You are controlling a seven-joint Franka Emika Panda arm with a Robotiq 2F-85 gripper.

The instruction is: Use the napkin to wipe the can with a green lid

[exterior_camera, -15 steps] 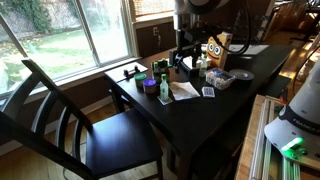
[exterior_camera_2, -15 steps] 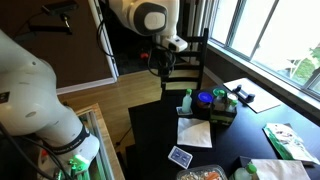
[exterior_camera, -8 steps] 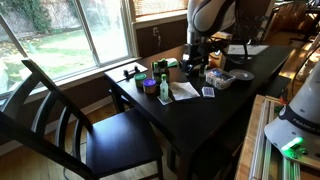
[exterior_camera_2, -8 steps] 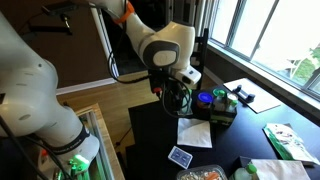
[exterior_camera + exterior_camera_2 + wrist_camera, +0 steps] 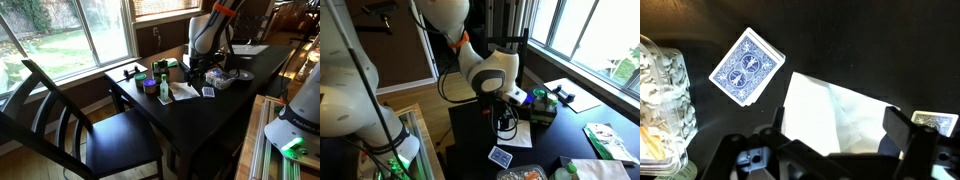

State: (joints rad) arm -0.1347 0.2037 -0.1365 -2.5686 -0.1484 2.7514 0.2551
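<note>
Next, I take hold of the white napkin by its middle (image 5: 185, 90) (image 5: 835, 146) with my gripper, so its loose edges hang free for wiping the can.
The white napkin (image 5: 835, 112) lies flat on the dark table, right under my gripper (image 5: 841, 140). It also shows in both exterior views (image 5: 183, 91) (image 5: 523, 135). My gripper (image 5: 505, 124) hangs just above the napkin with its jaws open, one finger on each side, holding nothing. The can with a green lid (image 5: 160, 67) stands at the window side of the table, apart from the gripper. It does not show in the wrist view.
A blue deck of cards (image 5: 747, 66) lies beside the napkin (image 5: 500, 157). A clear plastic container (image 5: 660, 100) is at the left of the wrist view. A green bottle (image 5: 164, 90) and other small items stand near the can. A chair (image 5: 70, 120) is at the table's end.
The arm has swung across from above the table's far side and come down over the napkin. The gripper has stayed open. The objects on the table have not moved.
</note>
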